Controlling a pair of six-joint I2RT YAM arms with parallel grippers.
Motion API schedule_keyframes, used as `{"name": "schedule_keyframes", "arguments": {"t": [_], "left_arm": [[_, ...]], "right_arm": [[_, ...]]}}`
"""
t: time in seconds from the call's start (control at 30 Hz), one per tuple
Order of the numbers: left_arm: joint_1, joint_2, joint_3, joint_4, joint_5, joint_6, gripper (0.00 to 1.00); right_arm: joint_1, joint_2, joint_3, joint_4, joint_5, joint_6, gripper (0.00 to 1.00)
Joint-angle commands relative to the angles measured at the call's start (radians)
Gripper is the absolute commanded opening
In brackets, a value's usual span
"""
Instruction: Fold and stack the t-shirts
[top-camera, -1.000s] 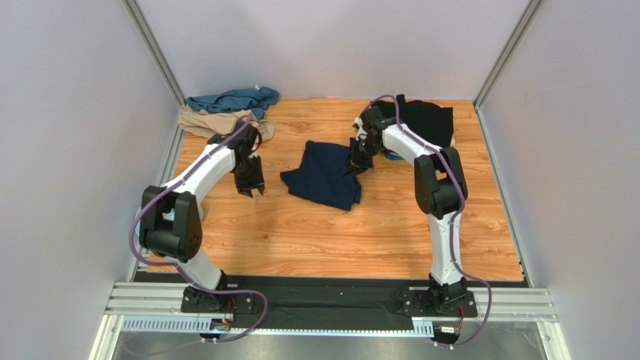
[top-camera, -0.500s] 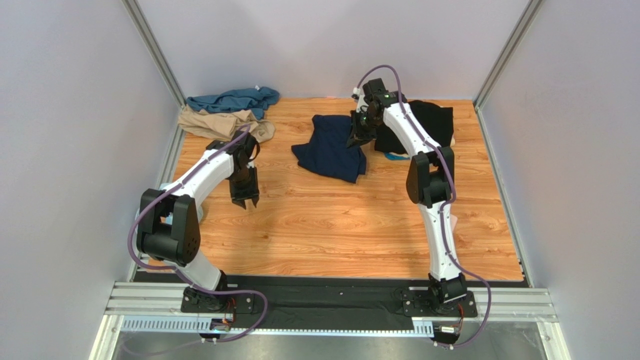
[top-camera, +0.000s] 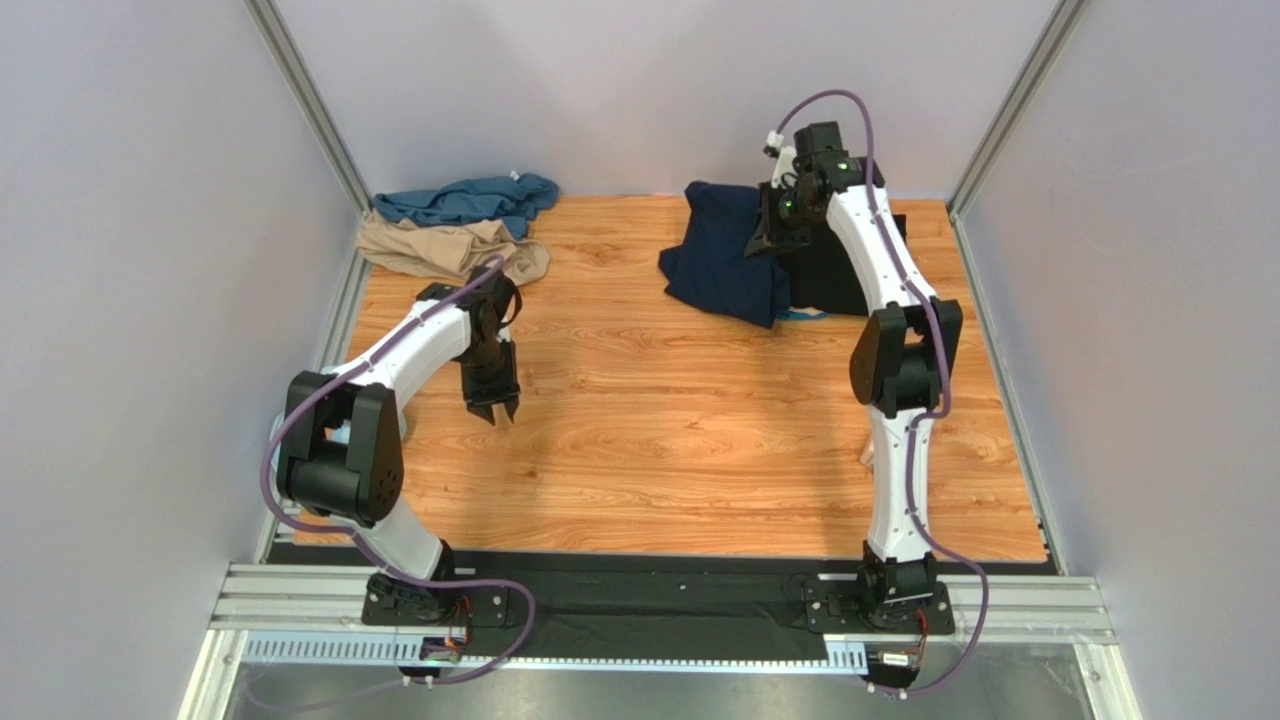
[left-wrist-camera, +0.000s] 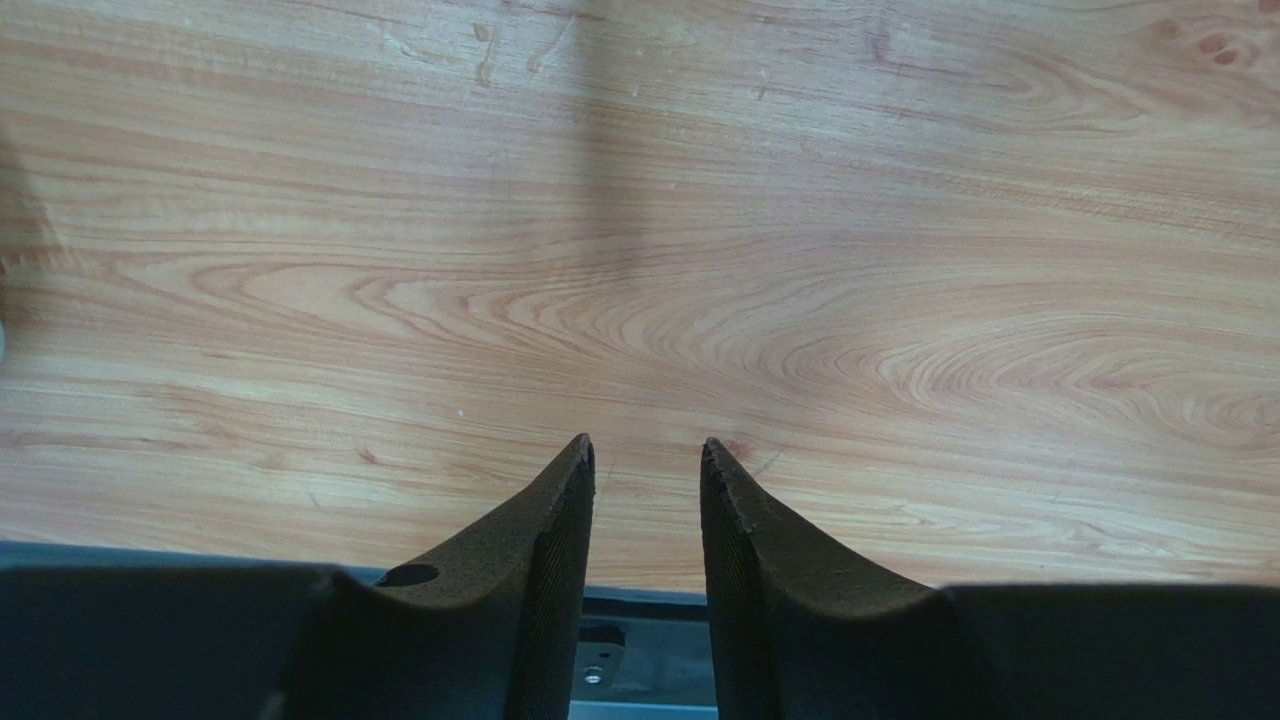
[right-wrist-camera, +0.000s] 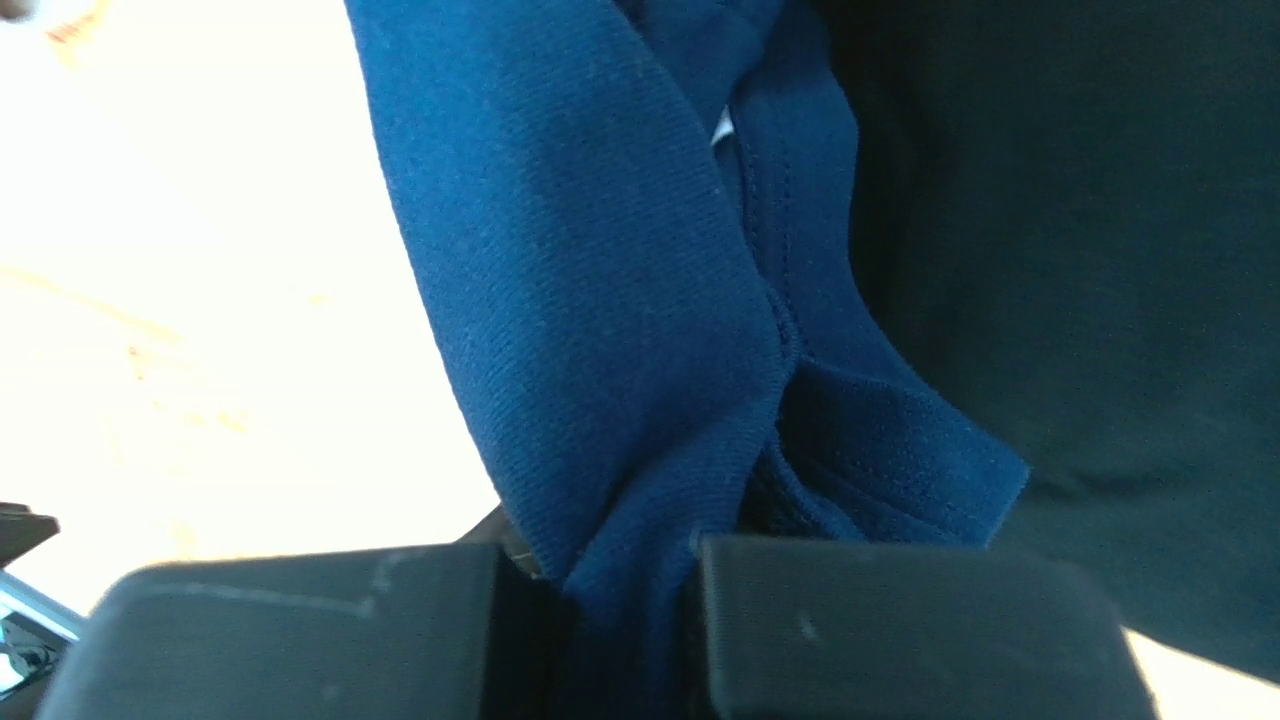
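The robot's right gripper needs to release the folded dark navy t-shirt on top of the black t-shirt (top-camera: 836, 234).
My right gripper (top-camera: 769, 228) is shut on the folded dark navy t-shirt (top-camera: 721, 258), holding it lifted at the back right of the table. In the right wrist view the navy t-shirt (right-wrist-camera: 631, 330) bunches between the jaws, with the black t-shirt (right-wrist-camera: 1082, 270) right behind it. The black t-shirt (top-camera: 845, 267) lies flat under the right arm. The teal t-shirt (top-camera: 466, 200) and the tan t-shirt (top-camera: 428, 245) lie crumpled in the back left corner. My left gripper (top-camera: 493, 408) hangs open over bare wood, its fingers (left-wrist-camera: 559, 510) holding nothing.
Grey walls and metal frame posts (top-camera: 308, 105) close in the table on three sides. A black strip and the aluminium rail (top-camera: 661, 608) with both arm bases run along the near edge. A bit of pale blue (top-camera: 804, 314) peeks out by the black shirt.
My right gripper has carried the navy t-shirt from the table's middle up and back to the right, onto the black shirt's edge. The left gripper drew back slightly and narrowed a little.
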Motion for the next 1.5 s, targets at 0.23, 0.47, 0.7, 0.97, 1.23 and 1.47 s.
{"name": "schedule_keyframes", "arguments": {"t": [0.23,0.47,0.7,0.97,1.23,1.47], "left_arm": [[-0.034,0.020,0.026,0.006,0.039,-0.008,0.38],[-0.062,0.056,0.030,0.006,0.048,-0.013,0.38],[-0.082,0.080,0.043,0.003,0.051,-0.008,0.38],[-0.097,0.091,0.026,0.005,0.047,-0.008,0.37],[-0.110,0.094,-0.003,0.018,0.053,-0.017,0.36],[-0.117,0.096,-0.008,0.026,0.058,-0.026,0.36]], "right_arm": [[-0.138,-0.130,0.044,0.064,-0.076,0.013,0.00],[-0.250,-0.147,0.030,0.082,-0.114,0.045,0.00],[-0.387,-0.049,0.024,0.111,-0.218,0.116,0.00],[-0.402,0.045,0.002,0.118,-0.233,0.146,0.00],[-0.405,0.077,0.004,0.121,-0.186,0.182,0.37],[-0.422,-0.016,0.005,0.121,0.056,0.203,0.46]]}}
